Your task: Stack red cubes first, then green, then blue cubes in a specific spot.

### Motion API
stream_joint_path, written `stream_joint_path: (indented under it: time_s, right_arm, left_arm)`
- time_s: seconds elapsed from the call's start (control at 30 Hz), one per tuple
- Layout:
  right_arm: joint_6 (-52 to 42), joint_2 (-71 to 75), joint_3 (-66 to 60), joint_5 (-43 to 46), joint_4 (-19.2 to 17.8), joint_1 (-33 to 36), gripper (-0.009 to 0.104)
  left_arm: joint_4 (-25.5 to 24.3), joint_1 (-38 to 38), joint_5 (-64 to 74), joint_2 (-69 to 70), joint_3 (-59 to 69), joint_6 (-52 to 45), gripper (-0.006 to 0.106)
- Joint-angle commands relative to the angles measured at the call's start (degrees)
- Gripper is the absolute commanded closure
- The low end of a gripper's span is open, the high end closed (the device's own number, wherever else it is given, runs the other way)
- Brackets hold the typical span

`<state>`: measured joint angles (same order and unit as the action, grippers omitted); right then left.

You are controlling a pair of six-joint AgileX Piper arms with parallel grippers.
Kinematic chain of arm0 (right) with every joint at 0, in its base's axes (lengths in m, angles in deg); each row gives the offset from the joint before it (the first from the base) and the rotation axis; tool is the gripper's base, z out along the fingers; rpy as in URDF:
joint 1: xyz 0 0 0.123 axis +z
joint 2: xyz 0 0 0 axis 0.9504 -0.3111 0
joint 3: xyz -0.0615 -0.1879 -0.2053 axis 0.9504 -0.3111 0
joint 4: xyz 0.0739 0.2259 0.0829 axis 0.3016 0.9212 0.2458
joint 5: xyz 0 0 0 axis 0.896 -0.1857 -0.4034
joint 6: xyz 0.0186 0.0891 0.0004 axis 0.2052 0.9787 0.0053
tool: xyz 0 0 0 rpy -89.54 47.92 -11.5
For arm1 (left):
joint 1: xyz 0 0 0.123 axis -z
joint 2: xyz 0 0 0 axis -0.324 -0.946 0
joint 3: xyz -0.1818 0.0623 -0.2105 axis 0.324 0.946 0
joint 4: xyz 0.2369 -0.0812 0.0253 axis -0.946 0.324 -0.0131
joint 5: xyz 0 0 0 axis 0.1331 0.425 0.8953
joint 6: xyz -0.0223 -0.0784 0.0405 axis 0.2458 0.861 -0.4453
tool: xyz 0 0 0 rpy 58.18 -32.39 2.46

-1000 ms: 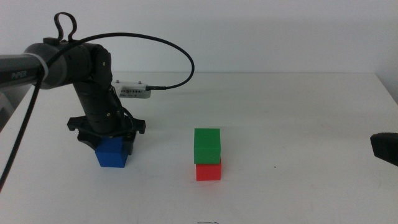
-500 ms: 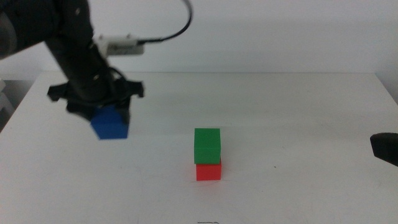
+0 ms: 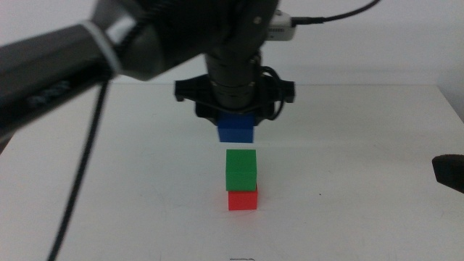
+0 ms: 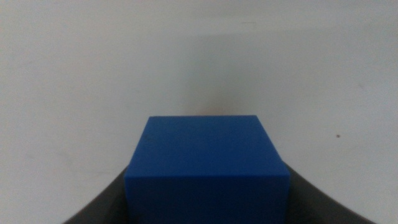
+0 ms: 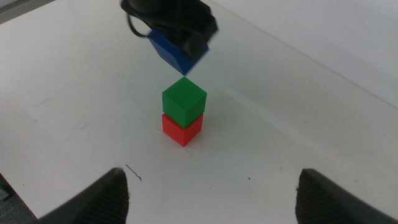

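The left gripper should release the blue cube on top of the green cube [image 3: 241,156], capping the stack.
The green cube [image 3: 241,169] sits on top of the red cube [image 3: 243,199] on the white table, a little right of centre. My left gripper [image 3: 235,120] is shut on the blue cube [image 3: 235,128] and holds it in the air just above the green cube, with a small gap. The left wrist view shows the blue cube [image 4: 207,167] filling the space between the jaws. The right wrist view shows the green cube [image 5: 184,99] on the red cube [image 5: 181,129] with the blue cube [image 5: 176,53] above them. My right gripper [image 5: 211,211] is open and waits at the table's right edge [image 3: 448,172].
The left arm [image 3: 109,51] reaches across from the upper left with its cable [image 3: 87,167] hanging over the table's left part. White tabletop [image 3: 362,145] surrounds the stack.
My left gripper has lifted the blue cube from the table's left part and carried it right, to just above the green cube. The stack and the right gripper have not moved.
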<state>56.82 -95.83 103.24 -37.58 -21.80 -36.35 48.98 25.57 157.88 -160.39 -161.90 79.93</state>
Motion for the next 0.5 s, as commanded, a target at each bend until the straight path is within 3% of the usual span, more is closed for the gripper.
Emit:
stream_joint_path:
  time_s: [0.0,0.47]
  right_arm:
    - [-0.55,-0.15,1.32,4.13,-0.49,-0.38,0.010]
    - [-0.55,-0.15,1.32,4.13,-0.49,-0.38,0.010]
  left_arm:
    - [-0.70,0.72,4.71,1.08,-3.63,2.33,0.102]
    - [3.70,-1.37,4.71,-2.29,-4.25,2.39,0.102]
